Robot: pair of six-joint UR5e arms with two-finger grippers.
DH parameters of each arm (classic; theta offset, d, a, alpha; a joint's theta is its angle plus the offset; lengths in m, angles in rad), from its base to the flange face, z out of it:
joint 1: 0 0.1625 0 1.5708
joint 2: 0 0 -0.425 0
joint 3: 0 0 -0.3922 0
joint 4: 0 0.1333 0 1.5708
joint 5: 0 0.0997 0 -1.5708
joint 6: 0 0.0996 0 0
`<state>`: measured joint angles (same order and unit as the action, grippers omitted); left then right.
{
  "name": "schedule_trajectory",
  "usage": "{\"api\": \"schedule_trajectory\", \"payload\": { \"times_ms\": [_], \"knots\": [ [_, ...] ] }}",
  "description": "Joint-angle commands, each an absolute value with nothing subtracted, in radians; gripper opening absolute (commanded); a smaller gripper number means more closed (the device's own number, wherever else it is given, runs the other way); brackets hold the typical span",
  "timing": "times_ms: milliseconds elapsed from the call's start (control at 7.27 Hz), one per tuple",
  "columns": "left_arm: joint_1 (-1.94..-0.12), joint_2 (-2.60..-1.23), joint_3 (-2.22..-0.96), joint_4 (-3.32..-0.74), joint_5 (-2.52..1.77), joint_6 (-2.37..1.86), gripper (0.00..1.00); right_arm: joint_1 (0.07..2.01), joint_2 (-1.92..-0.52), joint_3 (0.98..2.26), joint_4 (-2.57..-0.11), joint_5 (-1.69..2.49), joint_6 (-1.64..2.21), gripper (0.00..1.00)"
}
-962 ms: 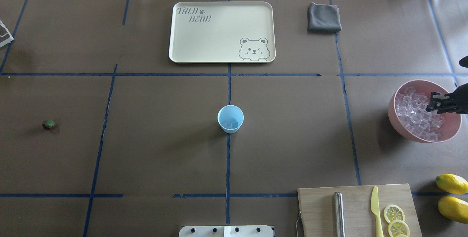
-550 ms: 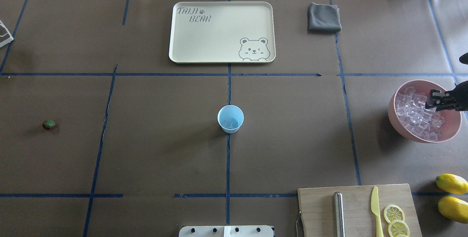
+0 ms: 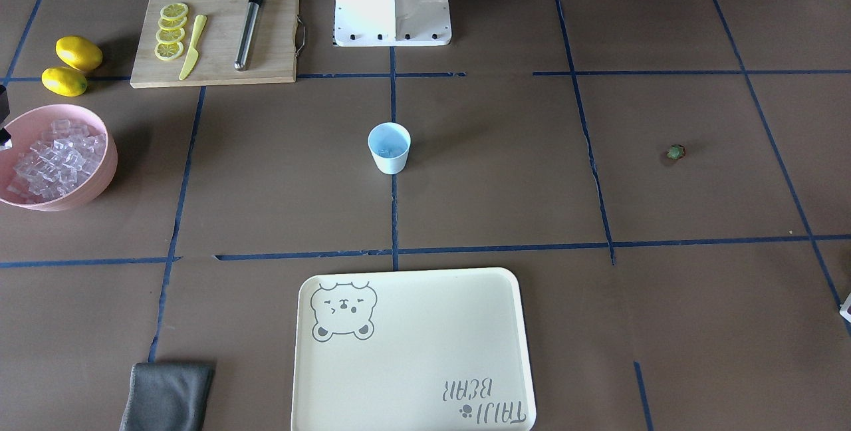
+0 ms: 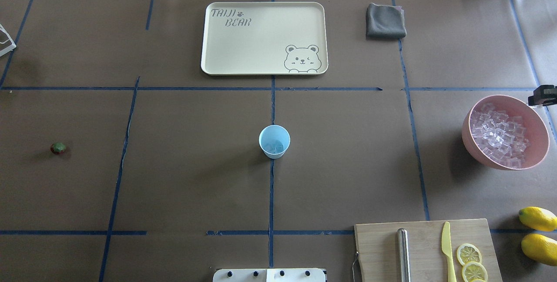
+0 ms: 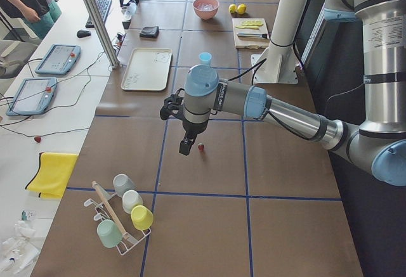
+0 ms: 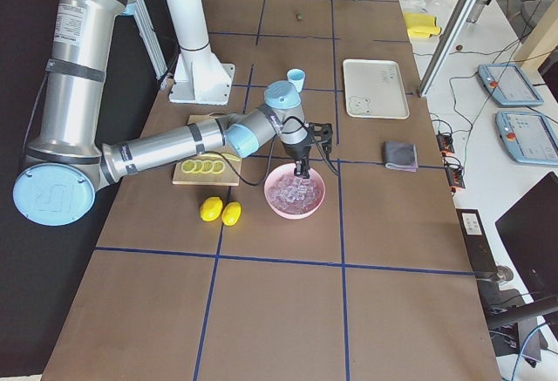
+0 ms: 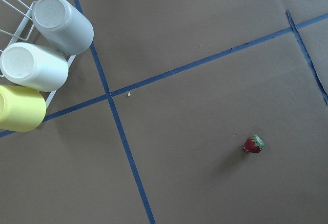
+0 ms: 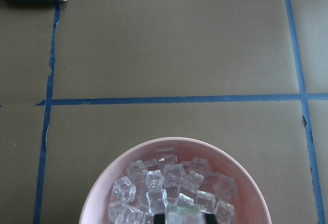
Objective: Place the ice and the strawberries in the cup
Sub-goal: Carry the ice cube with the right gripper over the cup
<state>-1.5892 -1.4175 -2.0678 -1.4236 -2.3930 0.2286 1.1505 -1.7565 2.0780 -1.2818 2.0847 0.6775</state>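
Observation:
My right gripper is going to let go of the clear ice cube, now held above the pink bowl, onto the ice cubes inside the pale blue cup [image 3: 390, 151].
The pale blue cup [image 4: 274, 141] stands mid-table with a few ice cubes in its bottom. The pink bowl [image 4: 469, 145] at the right holds many ice cubes [image 4: 498, 136]. My right gripper [image 4: 541, 95] hangs above the bowl's far rim, at the view's edge. In the right wrist view a clear ice cube [image 8: 184, 215] sits between its dark fingers, above the bowl [image 8: 102, 183]. The strawberry [image 4: 58, 148] lies on the table far left. It also shows in the left wrist view [image 7: 253, 144]. My left gripper [image 5: 184, 149] hovers high above the table; I cannot tell whether it is open or shut.
A cream tray [image 4: 217, 62] and a grey cloth [image 4: 385, 21] lie at the far side. A cutting board [image 4: 378, 247] with a metal rod, yellow knife and lemon slices sits near right, with two lemons [image 4: 538, 234] beside it. A cup rack [image 7: 36, 70] stands at the far left.
My right gripper has lifted out of the ice in the bowl and moved to the bowl's far right rim. The cup and strawberry have not moved.

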Motion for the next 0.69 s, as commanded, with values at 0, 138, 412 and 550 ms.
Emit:
{"api": "schedule_trajectory", "payload": {
  "times_ms": [0, 138, 412, 550],
  "knots": [
    [-1.589, -1.417, -2.068, -1.422, -2.393, 0.229, 1.00, 1.180, -1.657, 2.126, -1.449, 2.117, 0.496, 0.00],
    [-1.589, -1.417, -2.068, -1.422, -2.393, 0.229, 1.00, 1.155, -1.608, 2.131, -1.469, 2.120, 0.505, 0.00],
    [-1.589, -1.417, -2.069, -1.422, -2.393, 0.229, 1.00, 1.051, -1.490, 2.117, -1.503, 2.157, 0.608, 0.00],
    [-1.589, -1.417, -2.068, -1.422, -2.393, 0.229, 1.00, 0.954, -1.350, 2.103, -1.617, 2.154, 0.714, 0.00]
  ]
}}
